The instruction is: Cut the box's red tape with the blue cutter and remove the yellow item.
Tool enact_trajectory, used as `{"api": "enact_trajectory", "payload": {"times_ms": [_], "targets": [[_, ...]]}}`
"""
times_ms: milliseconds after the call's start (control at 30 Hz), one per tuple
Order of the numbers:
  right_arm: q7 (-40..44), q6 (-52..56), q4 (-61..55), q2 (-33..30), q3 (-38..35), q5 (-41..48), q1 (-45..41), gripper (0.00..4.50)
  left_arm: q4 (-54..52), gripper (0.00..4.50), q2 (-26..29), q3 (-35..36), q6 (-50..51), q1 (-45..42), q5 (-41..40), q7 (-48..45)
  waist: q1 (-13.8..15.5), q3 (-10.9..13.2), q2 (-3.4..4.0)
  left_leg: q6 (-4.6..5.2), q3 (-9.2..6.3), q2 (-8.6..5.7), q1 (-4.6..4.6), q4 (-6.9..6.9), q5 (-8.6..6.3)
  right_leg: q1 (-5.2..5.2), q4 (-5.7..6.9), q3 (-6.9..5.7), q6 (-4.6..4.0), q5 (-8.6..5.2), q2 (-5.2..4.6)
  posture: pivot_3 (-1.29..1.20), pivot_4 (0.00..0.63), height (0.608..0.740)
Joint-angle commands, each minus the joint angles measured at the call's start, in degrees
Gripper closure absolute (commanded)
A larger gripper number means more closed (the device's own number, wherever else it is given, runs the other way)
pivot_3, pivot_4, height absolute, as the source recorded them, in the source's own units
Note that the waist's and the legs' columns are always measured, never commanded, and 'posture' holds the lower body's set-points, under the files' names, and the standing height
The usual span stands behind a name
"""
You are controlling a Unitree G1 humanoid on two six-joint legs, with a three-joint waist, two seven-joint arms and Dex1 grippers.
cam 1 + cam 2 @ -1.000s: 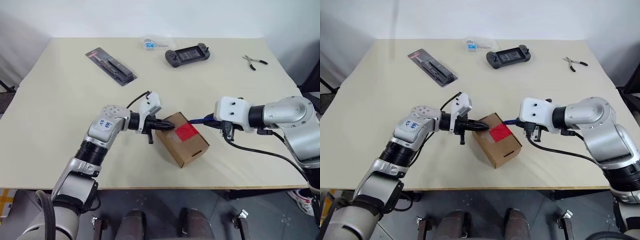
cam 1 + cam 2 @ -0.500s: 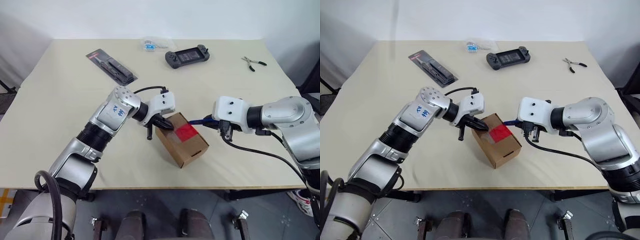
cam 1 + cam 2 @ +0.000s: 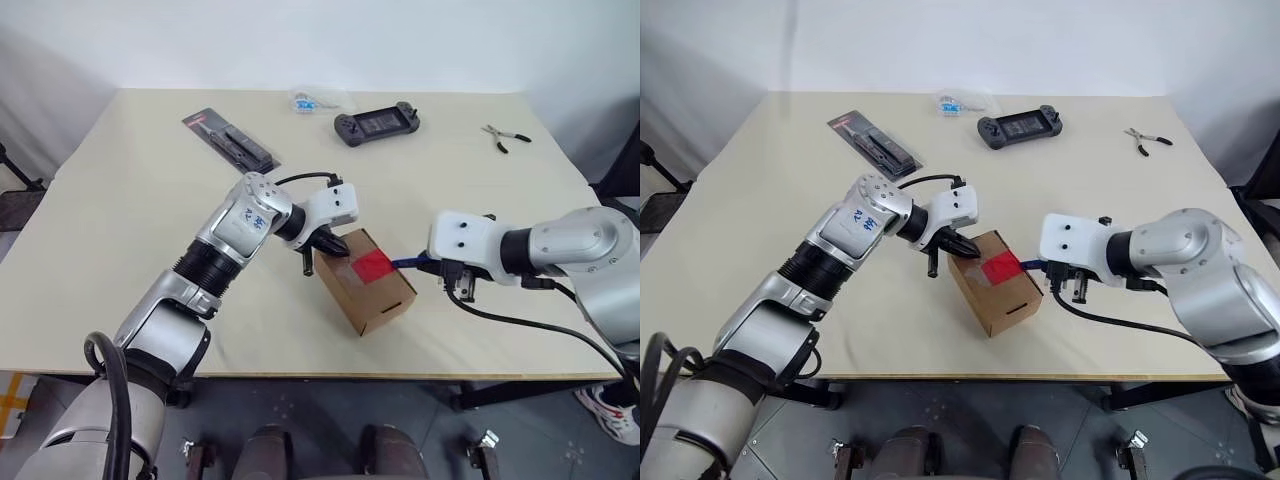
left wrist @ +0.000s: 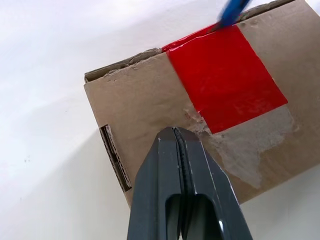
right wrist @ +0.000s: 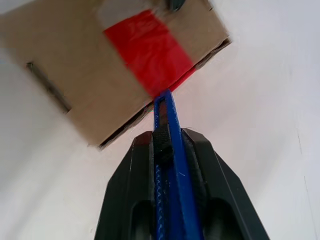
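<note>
The robot's right gripper will put the blue cutter, its tip now at the tape's end, down on the bare tabletop (image 3: 455, 245) beside the box's taped edge.
The box (image 3: 365, 285), a small brown carton, sits near the table's front with the red tape (image 3: 372, 264) across its closed top. My left gripper (image 3: 335, 247) is shut and empty, angled down, its tips (image 4: 175, 131) over the top's left part just short of the tape (image 4: 225, 75). My right gripper (image 5: 167, 136) is shut on the blue cutter (image 5: 165, 110). The cutter (image 3: 408, 263) comes in from the right, and its tip (image 4: 232, 10) meets the tape's end at the box's right edge. The yellow item is hidden.
Along the table's far side lie a packaged black tool (image 3: 230, 140), a small clear packet (image 3: 312, 98), a black game controller (image 3: 377, 123) and pliers (image 3: 505, 133). Bare tabletop (image 3: 130, 230) surrounds the box.
My left arm lifted its elbow, and its gripper went from level to tilted down over the box's top. The right gripper drew back slightly with the cutter.
</note>
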Motion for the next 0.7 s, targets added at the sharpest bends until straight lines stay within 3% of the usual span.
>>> {"api": "enact_trajectory", "payload": {"times_ms": [33,133,333,433,533,700], "targets": [[1.51,1.01,-2.95,-2.39,-3.32,2.66,0.72,4.06,5.27,4.47,0.89,-4.04,3.97,3.87,6.70,4.16,-0.03,-0.03,0.04,0.00,0.01,0.00,0.01,0.00,0.00,0.00,0.01,0.02,-0.01,0.01,0.00,0.00,0.150,0.740],[1.86,1.99,-3.66,-3.43,-5.25,4.65,1.25,4.06,5.23,4.47,0.86,-3.86,4.22,3.96,6.58,4.55,-0.03,-0.06,0.08,0.00,0.01,0.00,0.03,0.00,0.00,0.00,0.02,0.02,-0.01,0.01,0.00,0.00,0.150,0.740],[1.59,9.86,-2.25,-0.98,-21.36,17.20,-0.95,4.06,4.12,4.47,0.59,-0.63,2.59,5.09,4.85,6.17,-0.02,-0.06,0.08,0.00,0.01,0.02,0.04,0.00,0.00,0.00,0.01,0.05,-0.03,0.03,0.00,0.00,0.150,0.740],[0.57,10.26,-1.04,-1.19,-25.15,19.60,0.88,4.06,3.30,4.47,0.16,1.55,2.39,5.64,3.52,6.37,0.02,-0.07,0.03,0.01,0.01,0.02,0.03,0.00,0.00,0.01,-0.01,0.05,-0.04,0.03,0.00,0.00,0.150,0.740],[-3.57,7.62,2.62,2.07,-26.22,19.37,2.47,4.06,1.35,4.47,-0.68,3.88,3.08,6.23,1.47,5.41,-0.06,-0.08,0.02,0.04,0.03,0.02,0.02,0.00,-0.02,0.00,-0.04,0.05,-0.04,0.04,-0.01,0.00,0.150,0.740],[-15.51,-6.54,18.09,12.93,-21.28,10.49,10.22,4.06,-2.78,4.47,-2.79,8.90,1.46,6.85,-2.89,3.79,0.15,-0.05,0.05,0.01,0.06,0.02,-0.09,-0.05,-0.01,-0.10,-0.08,0.04,-0.03,0.05,0.00,0.00,0.150,0.740]]}}
